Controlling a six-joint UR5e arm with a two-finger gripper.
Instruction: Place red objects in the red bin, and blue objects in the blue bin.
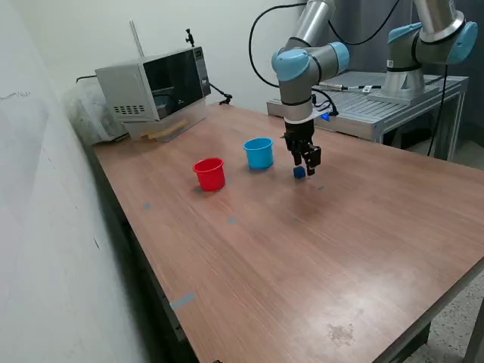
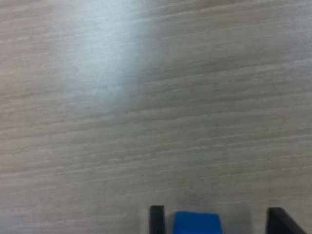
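Note:
The robot's gripper should drop the dark blue cube from above into the blue bin (image 1: 259, 157).
A small dark blue cube (image 1: 299, 172) rests on the wooden table (image 1: 302, 257), to the exterior view's right of the light blue bin (image 1: 259, 152). The red bin (image 1: 209, 174) stands upright further to the left. My gripper (image 1: 308, 157) hangs just above the cube, fingers pointing down. In the wrist view the blue cube (image 2: 197, 223) lies between the two dark fingers (image 2: 156, 219) of the gripper (image 2: 214, 222), nearer one finger, with a gap to the other. The gripper is open. The red bin is out of view in the wrist view.
A microwave (image 1: 155, 85) sits at the table's far left corner in the exterior view. A second robot arm (image 1: 423, 45) stands on a metal bench (image 1: 393, 102) behind the table. A white wall (image 1: 45, 227) runs along the left.

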